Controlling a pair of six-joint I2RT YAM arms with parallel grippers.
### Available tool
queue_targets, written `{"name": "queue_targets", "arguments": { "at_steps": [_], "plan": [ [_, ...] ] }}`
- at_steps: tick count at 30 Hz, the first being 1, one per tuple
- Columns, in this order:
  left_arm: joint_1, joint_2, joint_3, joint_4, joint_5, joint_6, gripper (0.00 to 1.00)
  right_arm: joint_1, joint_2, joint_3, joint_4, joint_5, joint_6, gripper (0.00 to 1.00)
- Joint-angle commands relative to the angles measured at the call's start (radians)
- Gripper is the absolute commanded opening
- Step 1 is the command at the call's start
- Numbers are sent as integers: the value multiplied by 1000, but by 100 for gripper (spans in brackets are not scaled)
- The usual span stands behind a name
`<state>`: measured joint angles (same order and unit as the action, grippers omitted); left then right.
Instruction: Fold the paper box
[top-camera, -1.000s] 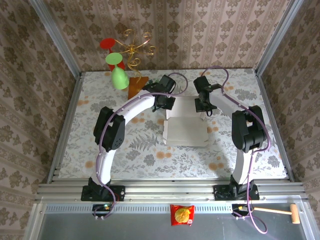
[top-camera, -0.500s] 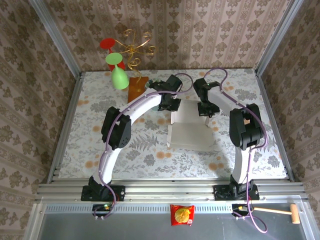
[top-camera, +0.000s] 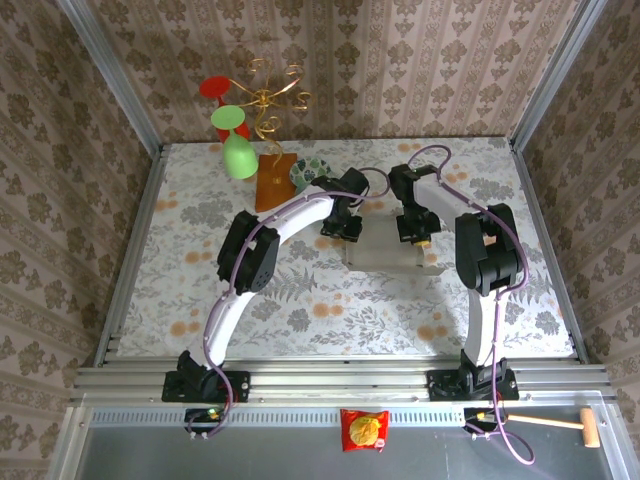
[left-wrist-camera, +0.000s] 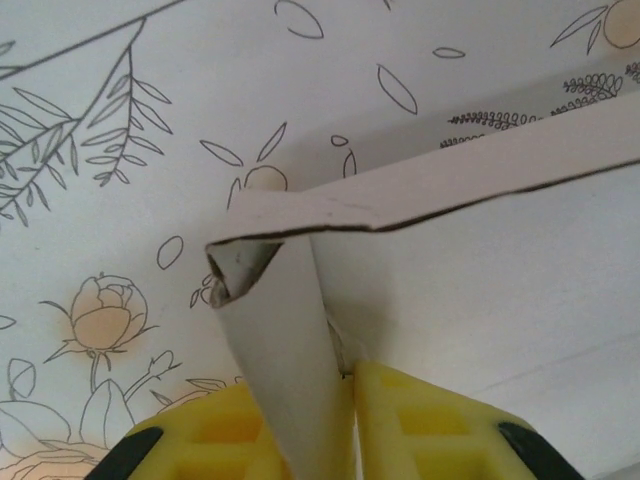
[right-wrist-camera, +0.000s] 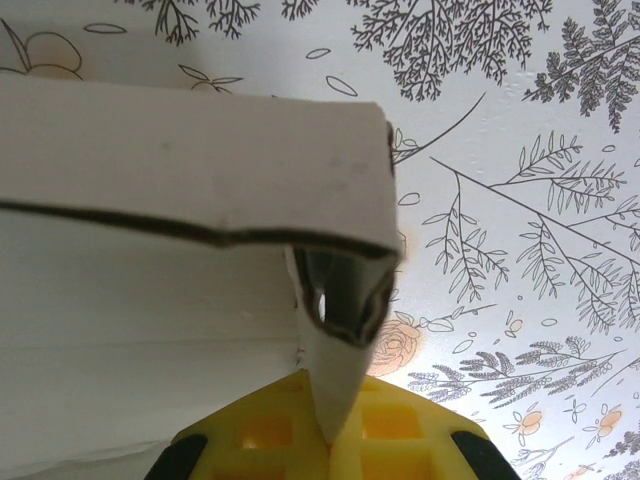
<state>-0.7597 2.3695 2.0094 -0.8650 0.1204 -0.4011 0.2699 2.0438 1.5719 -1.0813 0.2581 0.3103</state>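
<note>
The side of the box slants between the left gripper's fingers and that side's folded end gapes, so the robot should open the gripper and pinch the side upright (left-wrist-camera: 290, 385), farther away from that end.
The paper box (top-camera: 385, 252) is a pale grey-white cardboard piece in the middle of the flowered table, its back edge raised between the two arms. My left gripper (top-camera: 340, 224) is at the box's back left corner, my right gripper (top-camera: 415, 226) at the back right corner. In the left wrist view a bent flap of the box (left-wrist-camera: 290, 330) runs down between the yellow pads (left-wrist-camera: 430, 420), which stand almost together at my left gripper (left-wrist-camera: 345, 405). In the right wrist view my right gripper (right-wrist-camera: 335, 430) is shut on a pointed flap under the box's folded corner (right-wrist-camera: 190, 160).
A brown wooden board (top-camera: 273, 180) and a round teal patterned thing (top-camera: 306, 172) lie behind the left gripper. A green glass (top-camera: 237, 152) and a red one (top-camera: 214, 88) hang on a gold stand (top-camera: 268, 96) at the back left. A snack packet (top-camera: 365, 430) and a mallet (top-camera: 565, 424) lie below the rail.
Both grippers swung inward and forward with the box's back corners, so the back panel rose and the box looks shorter. The teal round thing came into view behind the left arm.
</note>
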Motion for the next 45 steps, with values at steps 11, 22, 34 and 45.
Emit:
{"name": "queue_targets", "arguments": {
  "at_steps": [11, 22, 34, 45],
  "plan": [
    [-58, 7, -3, -116, -96, -30, 0, 0, -50, -72, 64, -26, 38, 0],
    [-56, -146, -94, -38, -99, -132, 39, -1, -160, -195, 199, -19, 56, 0],
    [-31, -253, -204, 108, -39, -138, 43, 0, -197, -217, 246, -11, 49, 0],
    [-21, -227, -261, 127, -57, -114, 40, -1, -190, -208, 244, -17, 49, 0]
  ]
}}
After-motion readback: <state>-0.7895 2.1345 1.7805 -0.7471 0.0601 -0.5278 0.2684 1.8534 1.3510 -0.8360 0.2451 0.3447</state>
